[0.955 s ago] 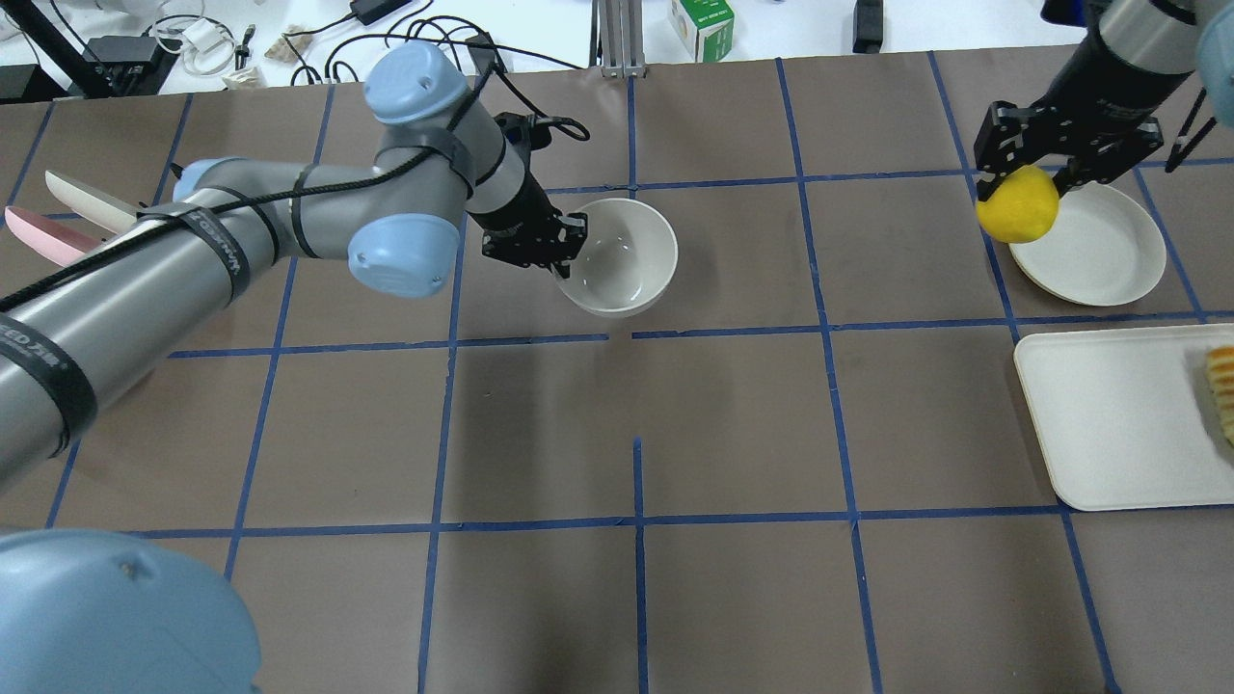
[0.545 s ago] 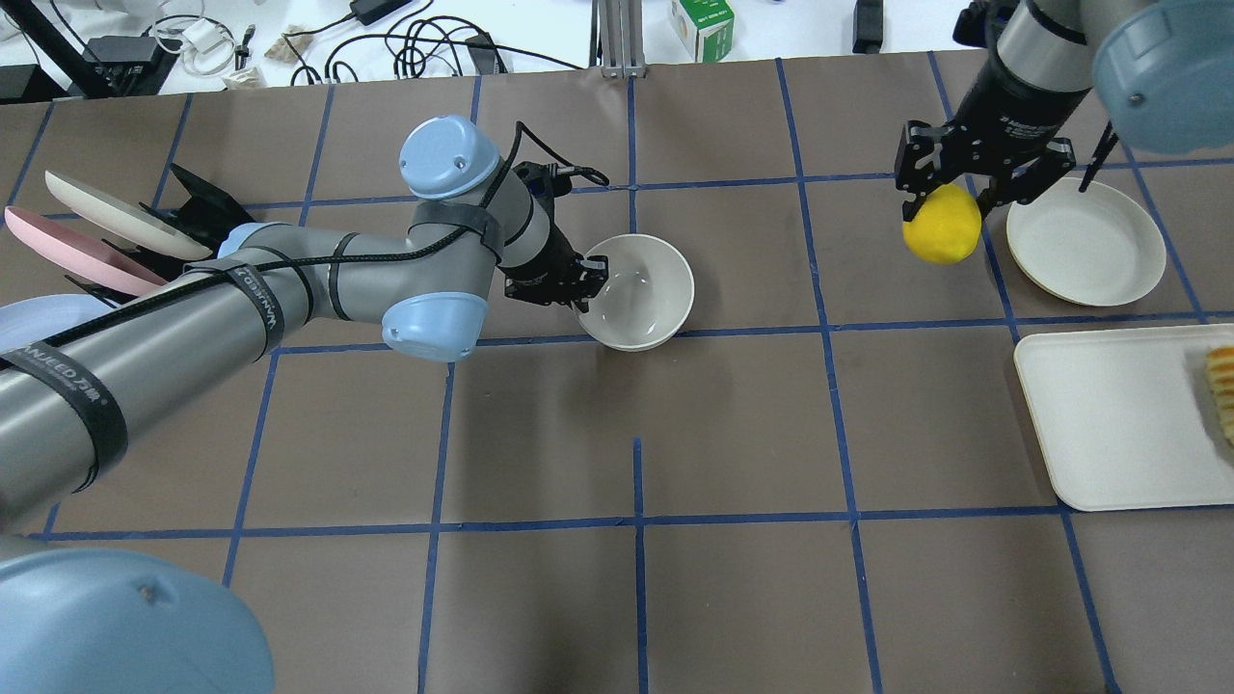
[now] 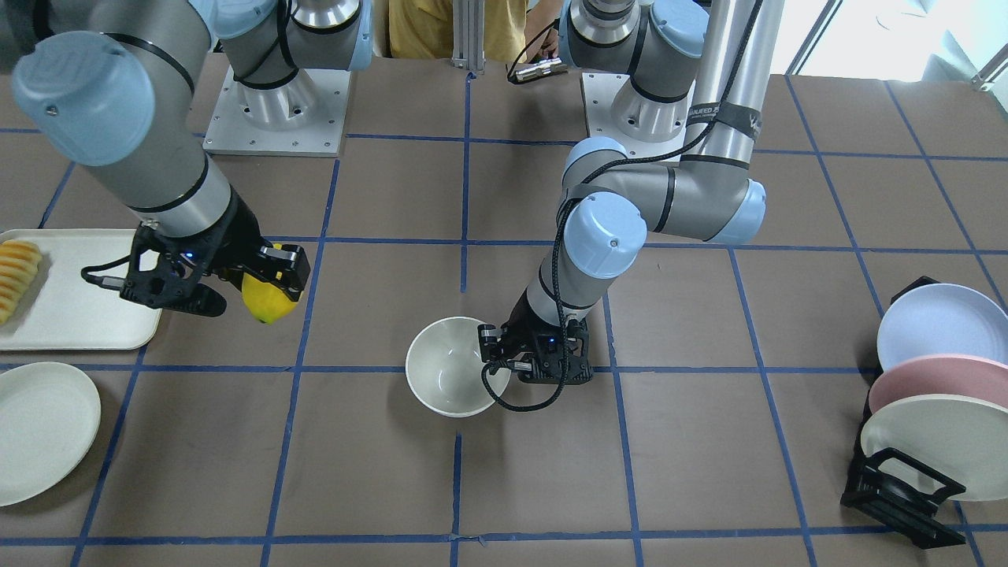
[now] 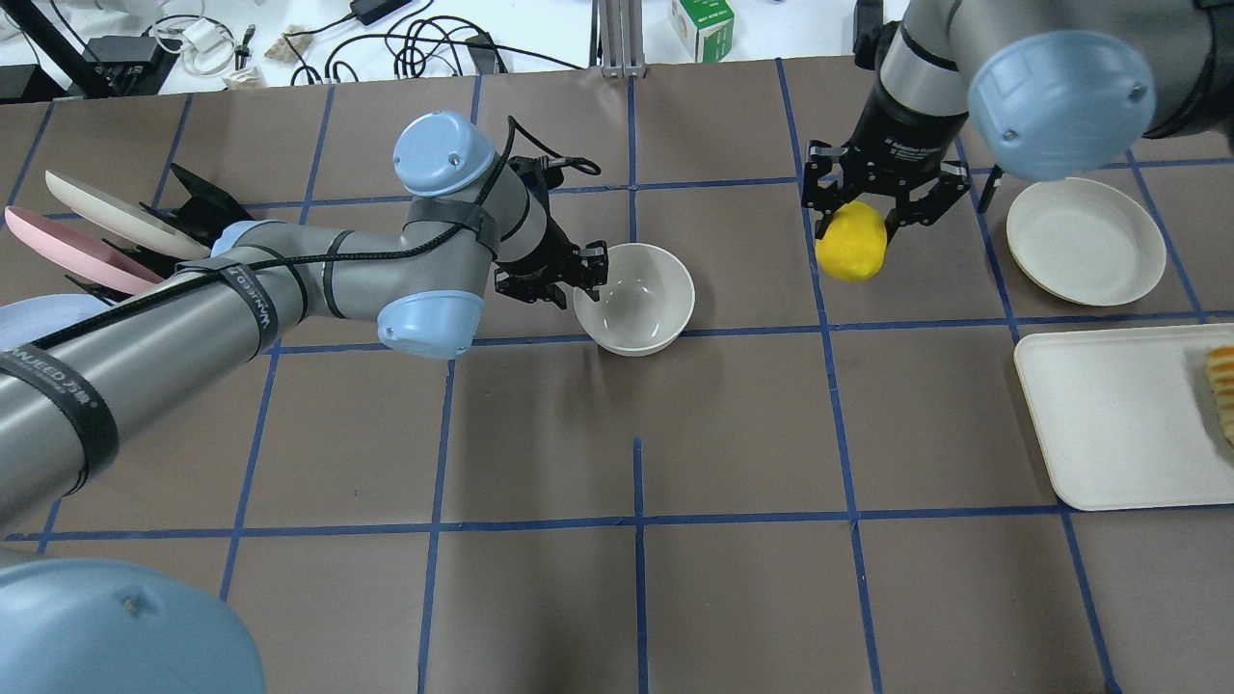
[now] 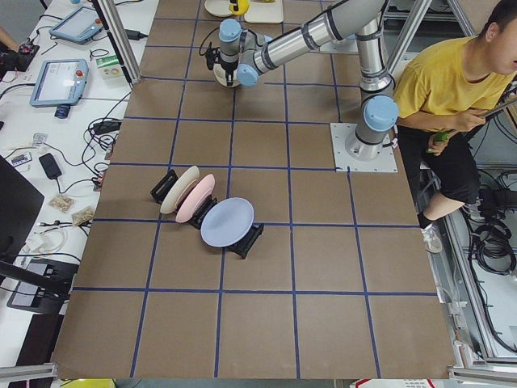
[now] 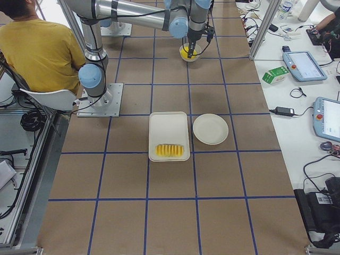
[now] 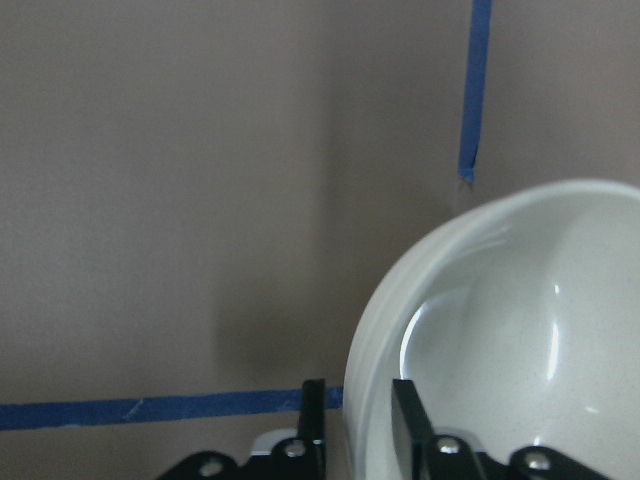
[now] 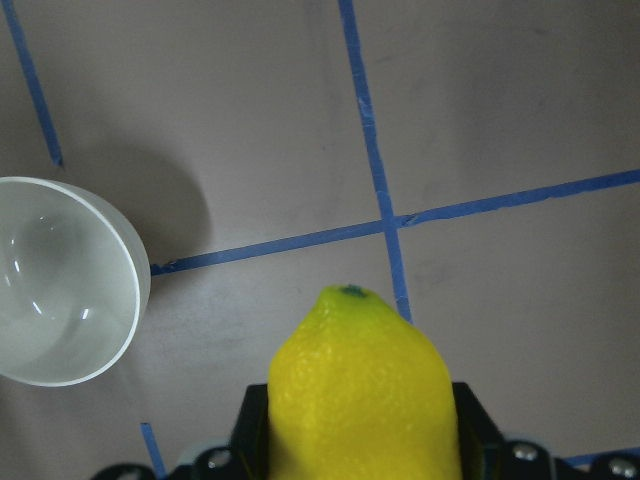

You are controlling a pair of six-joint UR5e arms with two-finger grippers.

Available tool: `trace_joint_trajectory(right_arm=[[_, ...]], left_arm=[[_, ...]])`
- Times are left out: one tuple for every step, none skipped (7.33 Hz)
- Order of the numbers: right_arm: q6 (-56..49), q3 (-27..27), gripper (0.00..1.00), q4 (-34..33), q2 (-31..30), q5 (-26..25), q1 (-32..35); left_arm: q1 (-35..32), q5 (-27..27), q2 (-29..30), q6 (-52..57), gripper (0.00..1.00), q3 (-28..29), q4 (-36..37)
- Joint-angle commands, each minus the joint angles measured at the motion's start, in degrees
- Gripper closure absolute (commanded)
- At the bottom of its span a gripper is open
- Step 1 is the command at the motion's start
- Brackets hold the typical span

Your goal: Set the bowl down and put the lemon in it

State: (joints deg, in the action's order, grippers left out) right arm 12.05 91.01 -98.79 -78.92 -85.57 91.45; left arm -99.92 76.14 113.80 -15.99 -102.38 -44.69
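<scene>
Next, my right gripper releases the yellow lemon on the middle of the cream-white bowl's inner bottom (image 3: 460, 372) (image 8: 48, 284). The lemon is now held above the table.
The cream-white bowl (image 4: 636, 304) stands upright near the table's middle; it also shows in the front view (image 3: 447, 378). My left gripper (image 4: 581, 275) is at its left rim, one finger inside and one outside. In the left wrist view the fingers (image 7: 313, 425) straddle the rim of the bowl (image 7: 500, 340), with a thin gap on the outer side, so it reads open. My right gripper (image 4: 851, 231) is shut on the yellow lemon (image 4: 850, 243) and holds it above the table, to the bowl's right. The right wrist view shows the lemon (image 8: 360, 390) and the bowl (image 8: 50, 280) at its left.
A flat cream plate (image 4: 1085, 241) lies at the far right. Nearer the robot is a white tray (image 4: 1109, 434) with a ridged bread roll (image 4: 1222, 386). A rack with blue, pink and cream plates (image 3: 929, 409) stands on the robot's left side.
My left arm brought the bowl right and slightly nearer, then its gripper opened to let go. My right arm carried the lemon left, from over the flat plate toward the bowl.
</scene>
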Motion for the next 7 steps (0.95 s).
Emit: trace_joint_trajectory(right_arm=[[1.3,-0.3,1.0,-5.4,3.3,-0.4,5.0],[2.4,-0.4,1.0,-6.4,3.9,-0.6,8.4],[7.2,-0.6,1.0,-10.1,6.2,0.0,10.1],[9.1,-0.5,1.0,-15.2,8.6,-0.1,12.5],[9.4,-0.6,1.0,-18.6,11.1,-0.2,15.7],[10.9,-0.6,1.0,-22.5,13.4,-0.8,17.3],[11.6,-0.6,1.0,-23.8,14.7,-0.7,18.2]], left_arm=[[4.1,0.1,-6.0,5.7,0.0,5.4,-12.0],[7.3,1.2,-8.0,15.7,0.0,10.0,-22.3],[10.7,3.6,-10.1,20.8,0.0,13.7,-30.2],[11.8,3.9,-13.7,21.2,0.0,16.1,-37.9],[12.2,6.0,-17.1,21.4,0.0,18.1,-42.9],[12.2,10.0,-19.7,21.4,0.0,18.1,-44.1],[12.0,11.2,-22.2,22.4,0.0,17.4,-44.7]])
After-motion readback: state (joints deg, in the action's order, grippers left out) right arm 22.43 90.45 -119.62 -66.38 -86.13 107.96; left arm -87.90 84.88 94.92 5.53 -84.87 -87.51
